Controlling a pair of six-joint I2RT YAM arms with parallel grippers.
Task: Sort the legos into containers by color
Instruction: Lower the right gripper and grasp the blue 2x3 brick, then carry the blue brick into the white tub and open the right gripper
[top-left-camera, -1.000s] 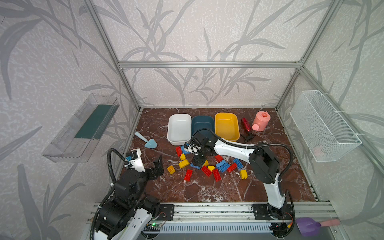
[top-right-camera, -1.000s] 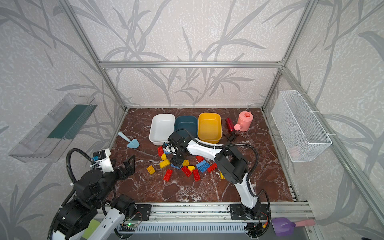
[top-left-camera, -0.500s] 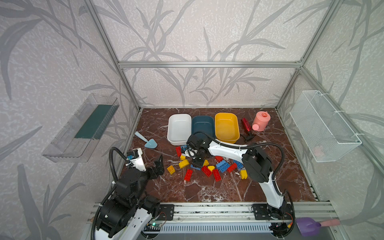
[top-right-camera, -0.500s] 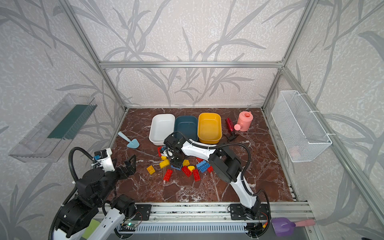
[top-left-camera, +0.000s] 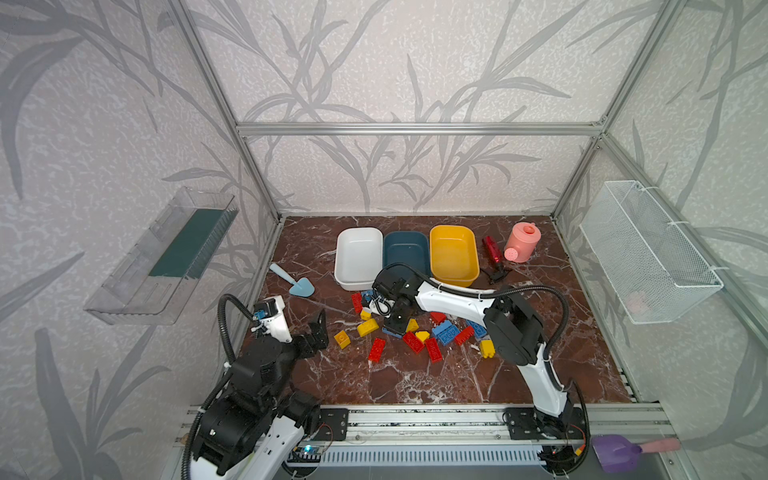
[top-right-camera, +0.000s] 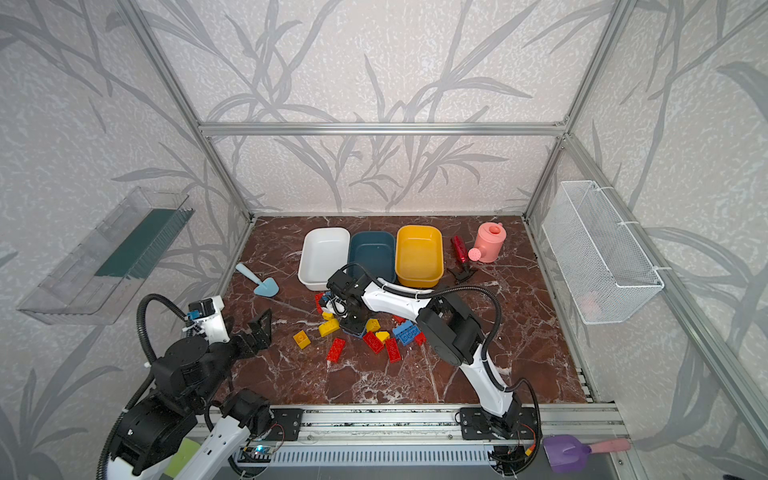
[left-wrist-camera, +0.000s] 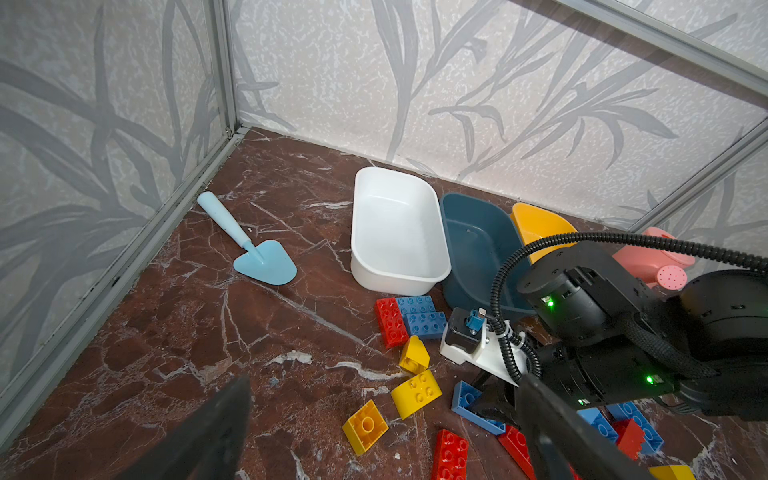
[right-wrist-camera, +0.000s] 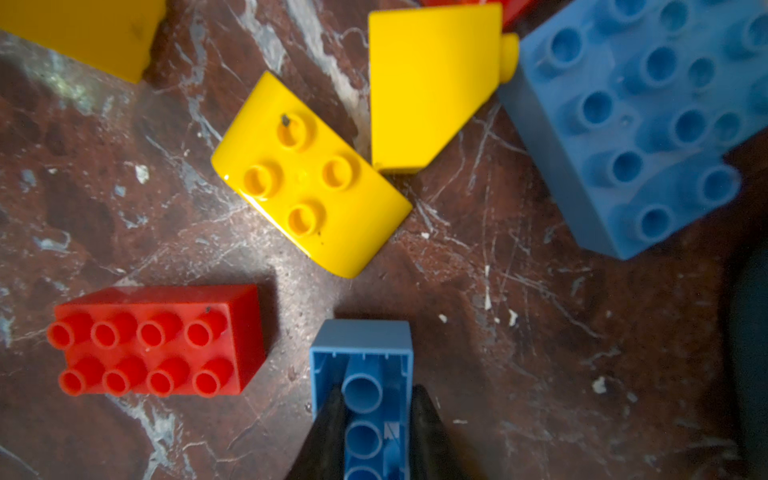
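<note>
The robot's right gripper should release the blue lego inside the white container (top-left-camera: 365, 273), close to its front corner next to the dark teal container.
Red, blue and yellow legos (top-left-camera: 415, 334) lie scattered on the marble floor in front of three empty containers: white (top-left-camera: 358, 259), dark teal (top-left-camera: 405, 249) and yellow (top-left-camera: 453, 253). My right gripper (right-wrist-camera: 376, 390) points down into the pile's left part, shut on a blue lego (right-wrist-camera: 361, 345) that lies hollow side up; in both top views it sits under the gripper (top-left-camera: 397, 322) (top-right-camera: 352, 322). My left gripper (top-left-camera: 318, 332) (left-wrist-camera: 384, 380) hovers open and empty at the left, short of a yellow lego (left-wrist-camera: 365, 426).
A light blue trowel (top-left-camera: 297, 282) lies left of the white container. A red cylindrical tool (top-left-camera: 492, 249) and a pink watering can (top-left-camera: 521, 241) stand right of the yellow one. A clear tray (top-left-camera: 166, 257) and a wire basket (top-left-camera: 648, 257) hang on the side walls.
My right gripper has shifted slightly left over the pile and closed its fingers on the blue lego. The left arm has hardly moved.
</note>
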